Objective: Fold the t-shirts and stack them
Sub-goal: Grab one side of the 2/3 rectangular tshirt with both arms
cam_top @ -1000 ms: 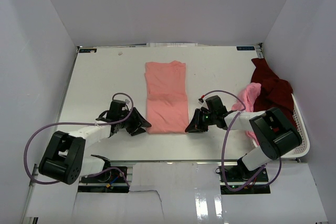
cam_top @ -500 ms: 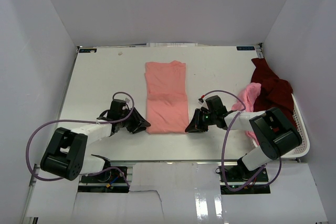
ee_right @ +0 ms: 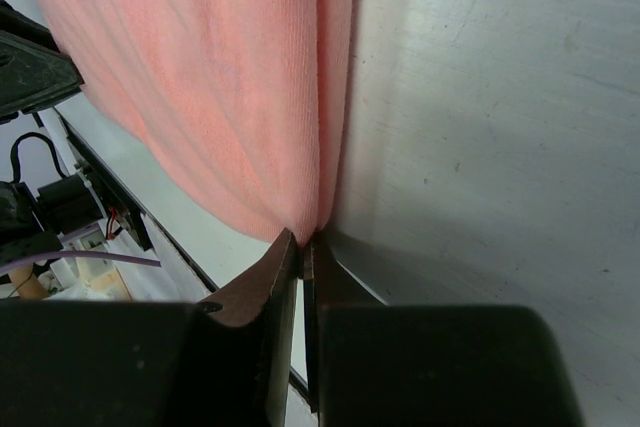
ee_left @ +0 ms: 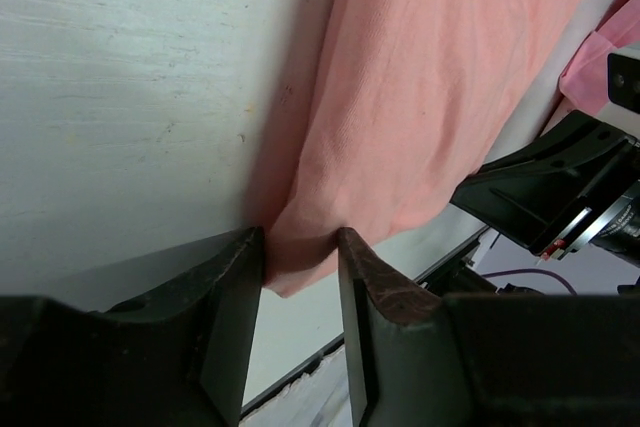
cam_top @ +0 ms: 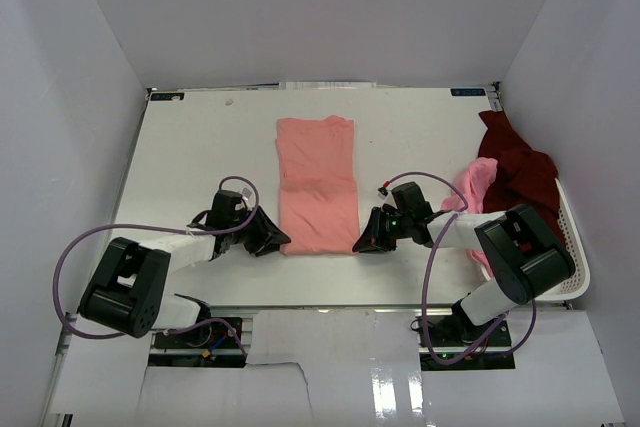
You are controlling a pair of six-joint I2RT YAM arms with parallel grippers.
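Note:
The salmon-pink t-shirt's near corner sits loose between my left gripper's fingers. Next, I open them wider and pinch that corner (ee_left: 303,237) before both grippers pull the strip.
A salmon-pink t-shirt (cam_top: 317,187) lies folded into a long narrow strip in the middle of the table. My left gripper (cam_top: 276,243) is at its near left corner. In the left wrist view the jaws (ee_left: 300,242) stand open with that corner of the shirt (ee_left: 430,97) between them. My right gripper (cam_top: 360,244) is at the near right corner, shut (ee_right: 303,239) on the edge of the cloth (ee_right: 200,77). A lighter pink t-shirt (cam_top: 472,182) and a dark maroon t-shirt (cam_top: 515,167) lie crumpled at the right.
A white slotted basket (cam_top: 575,247) stands at the table's right edge, under the crumpled shirts. White walls close in the table at the back and both sides. The table's near edge runs just in front of both grippers.
My left gripper has slid a little right onto the shirt's near left corner, and its jaws have narrowed. The right gripper and the shirt have not moved.

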